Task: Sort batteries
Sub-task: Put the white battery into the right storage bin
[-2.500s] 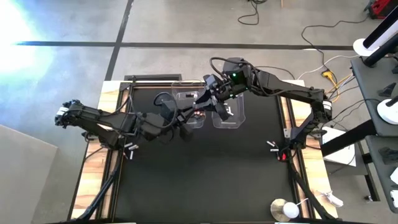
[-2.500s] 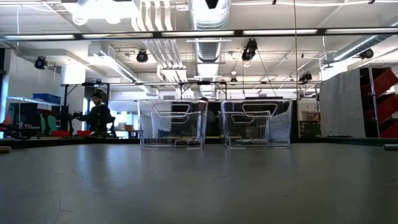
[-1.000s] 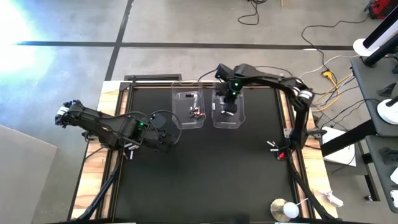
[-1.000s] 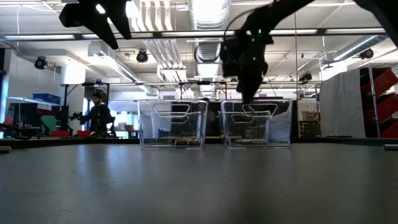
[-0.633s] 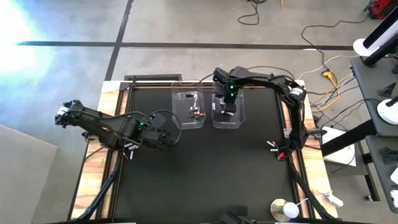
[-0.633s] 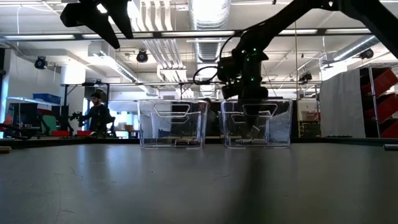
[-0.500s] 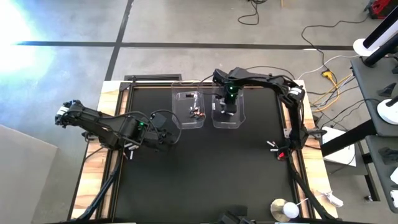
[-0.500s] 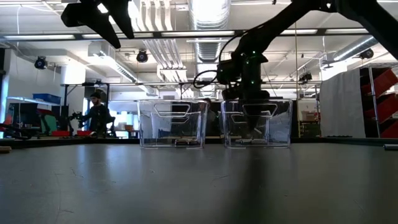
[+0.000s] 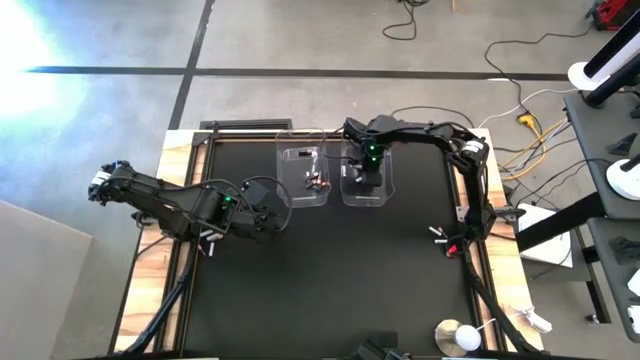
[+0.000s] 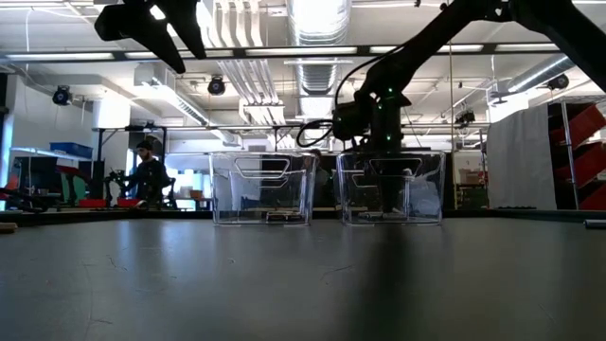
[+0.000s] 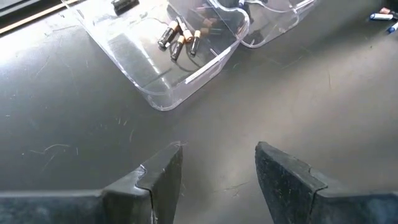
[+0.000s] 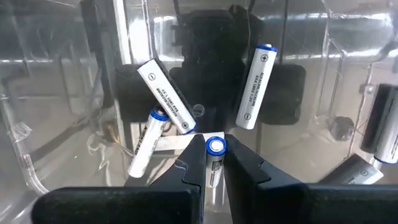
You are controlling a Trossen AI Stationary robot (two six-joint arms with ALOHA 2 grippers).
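The loose batteries on the table (image 9: 209,241) beside my left arm are next for my left gripper, which should go there and close on a white battery.
Two clear tubs stand side by side at the table's far middle. The left tub (image 9: 305,175) holds a few dark batteries with reddish ends (image 11: 180,38). The right tub (image 9: 385,190) holds several white batteries (image 12: 166,96) lying on its floor. My right gripper (image 12: 214,163) reaches down inside the right tub, shut on one white battery (image 12: 214,169). My left gripper (image 11: 217,168) hangs open above bare table, on the near left of the left tub, with nothing between its fingers. My right gripper pinches a white battery between its two fingertips, near the blue-ringed end (image 12: 216,147) that faces up toward the wrist. The fingers point down from above and lie along the battery, which stands about upright inside the right tub. The fingers hide its lower end.
Small loose items (image 9: 437,235) lie by the table's right edge and a roll (image 9: 457,337) sits at the near right corner. A person (image 10: 150,175) stands far off in the room behind. The black mat in front of the tubs is open room.
My right gripper has gone down from above the rim into the right tub, closing, and now stands low among the white batteries. My left arm has stayed still, and its gripper has stayed open.
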